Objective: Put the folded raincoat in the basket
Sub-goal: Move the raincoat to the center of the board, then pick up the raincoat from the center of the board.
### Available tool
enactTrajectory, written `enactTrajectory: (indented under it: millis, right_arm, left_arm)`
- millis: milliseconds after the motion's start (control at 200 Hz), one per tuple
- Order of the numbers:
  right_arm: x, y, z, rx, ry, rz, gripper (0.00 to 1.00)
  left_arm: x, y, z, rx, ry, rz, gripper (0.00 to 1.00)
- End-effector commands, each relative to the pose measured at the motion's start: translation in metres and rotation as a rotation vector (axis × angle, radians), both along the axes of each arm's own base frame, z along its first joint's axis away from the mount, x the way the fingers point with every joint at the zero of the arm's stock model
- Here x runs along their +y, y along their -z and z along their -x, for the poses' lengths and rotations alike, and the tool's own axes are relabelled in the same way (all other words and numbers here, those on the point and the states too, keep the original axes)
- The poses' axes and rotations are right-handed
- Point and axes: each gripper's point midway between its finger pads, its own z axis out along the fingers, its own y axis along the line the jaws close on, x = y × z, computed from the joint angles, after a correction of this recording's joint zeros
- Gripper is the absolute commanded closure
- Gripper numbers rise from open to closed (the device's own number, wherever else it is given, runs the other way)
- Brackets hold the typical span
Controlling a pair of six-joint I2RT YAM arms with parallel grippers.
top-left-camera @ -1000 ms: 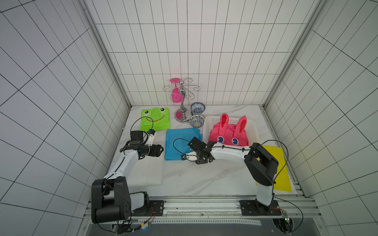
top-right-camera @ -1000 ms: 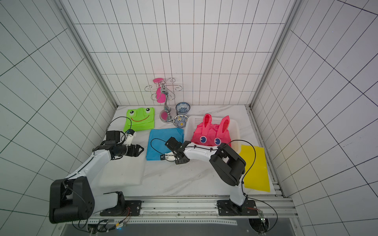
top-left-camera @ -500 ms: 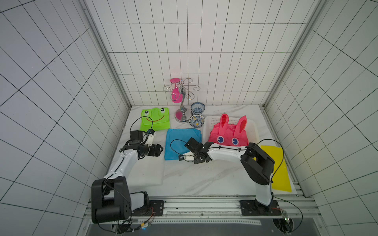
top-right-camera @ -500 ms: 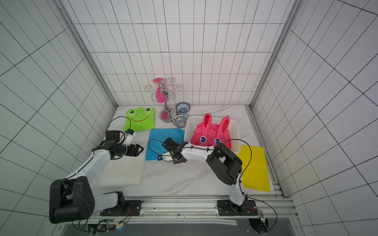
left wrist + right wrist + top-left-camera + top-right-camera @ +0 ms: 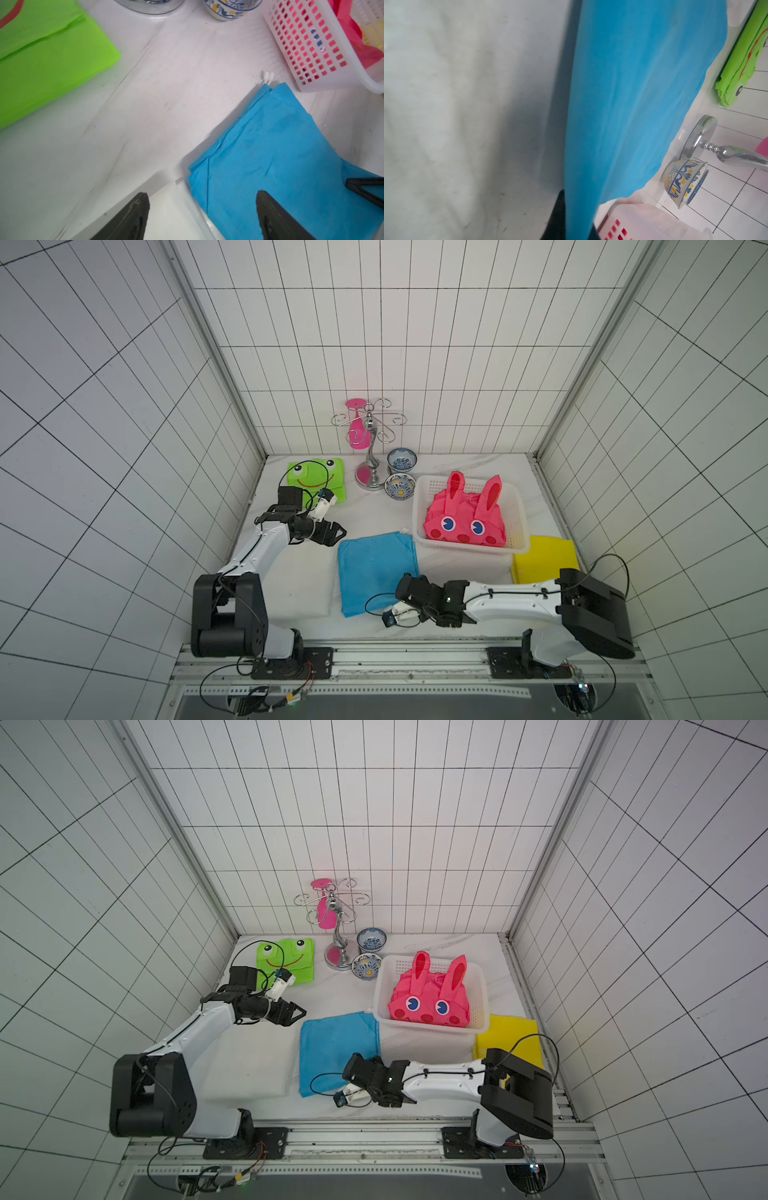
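I have the blue raincoat's side edge toward its near end in my right gripper, so I should retake the raincoat's edge closer to the basket [image 5: 416, 556] before both grippers lift.
A blue folded raincoat [image 5: 374, 568] [image 5: 336, 1048] lies flat in the middle of the table. My right gripper [image 5: 405, 587] [image 5: 577, 218] is shut on its near right edge, and the blue sheet runs out from between the dark fingers. At the raincoat's far left corner [image 5: 280, 155] my left gripper [image 5: 338, 535] [image 5: 202, 195] hovers open and holds nothing. The white perforated basket [image 5: 419, 506] [image 5: 379, 990] [image 5: 311, 52] stands just beyond the raincoat to the right. A pink bunny raincoat [image 5: 465, 518] sits inside it.
A white folded sheet [image 5: 299, 585] lies left of the blue one and close beside it. A yellow one [image 5: 544, 560] lies at the right, a green frog one [image 5: 318, 479] at the back left. Two patterned bowls [image 5: 401, 485] and a chrome stand [image 5: 370, 472] sit behind.
My right gripper has closed on the blue raincoat's near edge and drawn back toward the table's front, and the raincoat has shifted with it. The left gripper has opened slightly wider.
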Motion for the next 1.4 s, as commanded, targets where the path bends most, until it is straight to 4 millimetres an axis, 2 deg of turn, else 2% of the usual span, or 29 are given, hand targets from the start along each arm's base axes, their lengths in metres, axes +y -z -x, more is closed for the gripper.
enactTrajectory:
  millis: [0,100,285,405,535,600,705,835,934,979,1079,1199,1279,1394]
  right_arm:
    - [-0.019,0.000,0.005,0.011,0.067,-0.002,0.76]
    - [-0.028,-0.007,0.011,0.051,0.117,-0.023,0.68]
    - [-0.023,-0.046,0.015,0.111,0.197,-0.229,0.60]
    - [-0.017,-0.074,0.008,0.157,0.323,-0.418,0.31]
    - [-0.020,-0.078,0.022,0.297,0.385,-0.470,0.30]
    - [-0.021,-0.083,0.019,0.343,0.455,-0.511,0.27]
    - [-0.024,-0.096,-0.002,0.429,0.681,-0.632,0.28]
    - [-0.039,-0.108,-0.038,0.565,1.113,-0.829,0.32]
    - [-0.050,-0.093,-0.048,0.772,1.458,-0.925,0.38]
    - [-0.044,-0.087,-0.045,0.876,1.518,-0.954,0.40]
    - [-0.042,-0.072,-0.048,0.956,1.673,-1.058,0.38]
    - [-0.034,-0.058,-0.054,1.017,1.782,-1.139,0.37]
    - [-0.025,-0.045,-0.054,1.014,1.840,-1.108,0.37]
    - [-0.016,-0.015,-0.051,1.019,1.906,-1.032,0.37]
  left_arm:
    - [-0.026,0.012,0.014,0.010,0.181,-0.030,0.16]
    - [-0.043,0.023,0.021,0.036,0.268,-0.036,0.14]
    - [-0.072,0.038,0.031,0.055,0.402,-0.053,0.11]
    - [-0.083,0.049,0.028,0.054,0.453,-0.104,0.11]
    - [-0.088,0.059,0.022,0.079,0.465,-0.140,0.11]
    - [-0.091,0.062,0.022,0.082,0.472,-0.148,0.11]
    - [-0.098,0.067,0.024,0.076,0.507,-0.172,0.11]
    - [-0.109,0.070,0.028,0.077,0.553,-0.171,0.11]
    - [-0.117,0.069,0.033,0.103,0.581,-0.131,0.13]
    - [-0.120,0.069,0.036,0.115,0.600,-0.117,0.14]
    - [-0.124,0.067,0.047,0.129,0.648,-0.085,0.15]
    - [-0.120,0.066,0.043,0.118,0.631,-0.110,0.16]
    - [-0.112,0.061,0.035,0.110,0.607,-0.127,0.16]
    - [-0.098,0.045,0.023,0.094,0.564,-0.097,0.15]
